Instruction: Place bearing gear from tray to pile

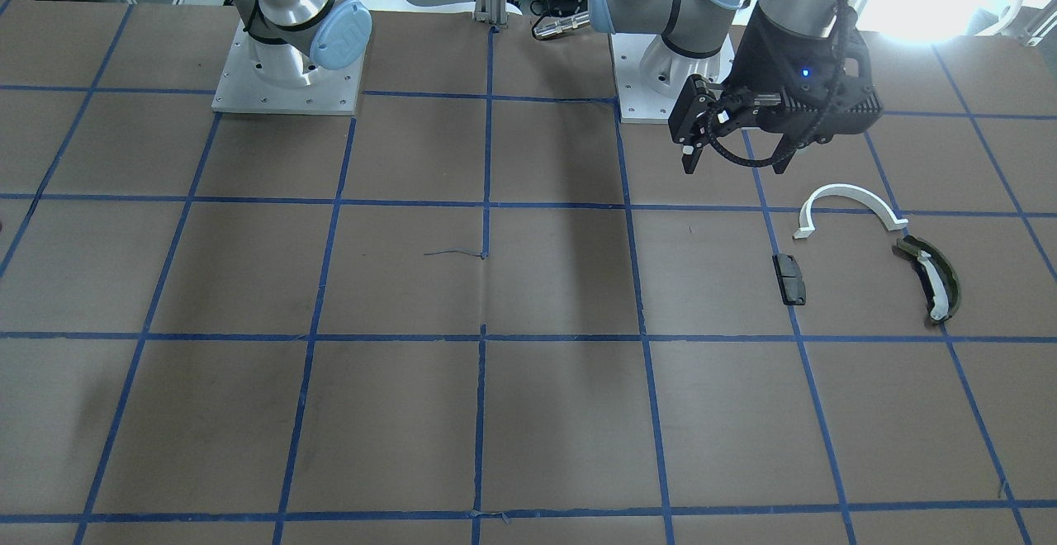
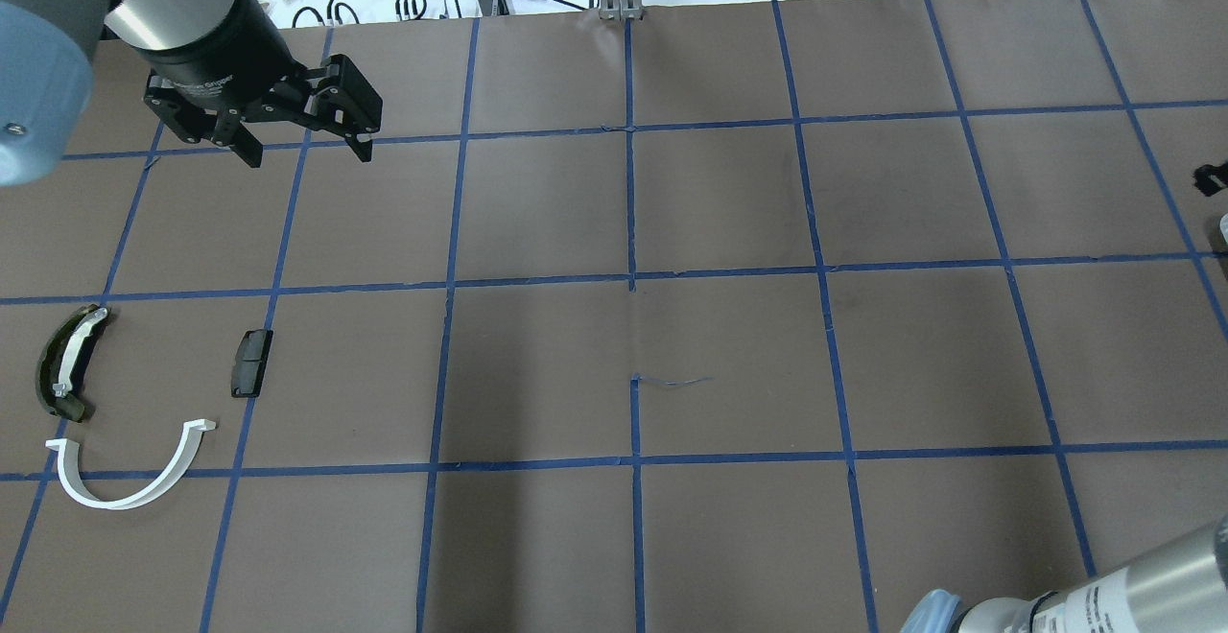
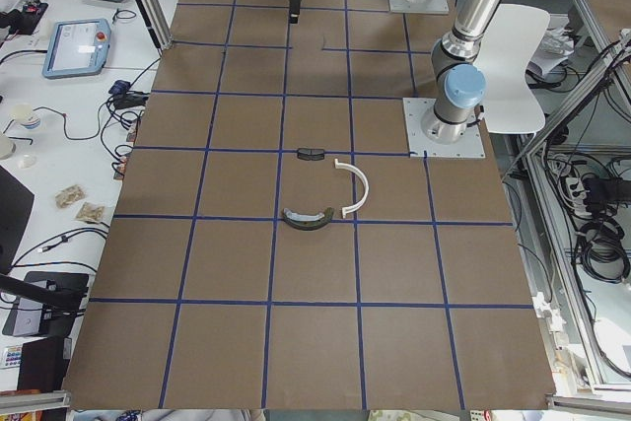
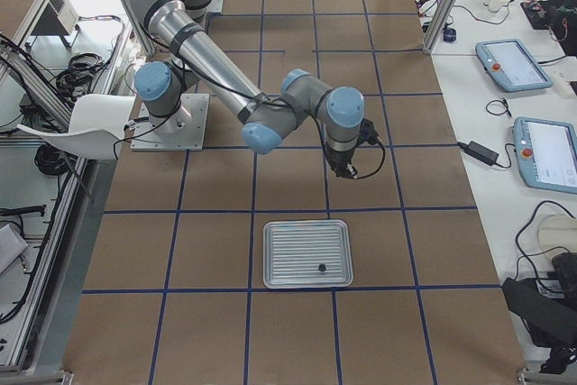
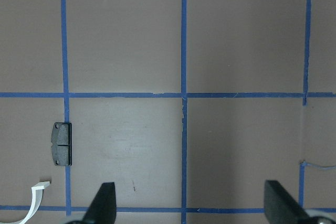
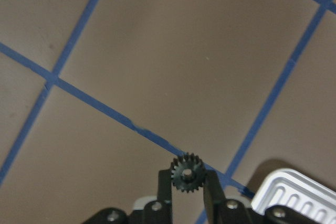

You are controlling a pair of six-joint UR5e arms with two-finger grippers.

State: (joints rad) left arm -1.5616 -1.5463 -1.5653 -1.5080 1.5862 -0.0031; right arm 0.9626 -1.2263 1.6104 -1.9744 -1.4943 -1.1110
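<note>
Next, I release the bearing gear from my right gripper on the mid-table blue tape crossing (image 1: 485,347), beside the tape's gap. The bearing gear is held just beyond the tray's corner.
My right gripper (image 6: 187,190) is shut on a small black toothed bearing gear (image 6: 187,173), held above the brown table next to the tray's corner (image 6: 294,192). The silver ribbed tray (image 4: 288,254) lies in front of the right arm, and my right gripper (image 4: 343,169) hangs just beyond it. The pile lies on the left side: a white half-ring arc (image 2: 129,475), an olive-dark curved piece (image 2: 67,360) and a small black block (image 2: 251,362). My left gripper (image 2: 305,144) is open and empty, high above the table.
A small dark item (image 4: 321,267) lies in the tray. The left arm's base plate (image 1: 673,87) and the right arm's base plate (image 1: 285,82) stand at the robot's edge. Blue tape lines grid the table. Cables and tablets lie past the far edge.
</note>
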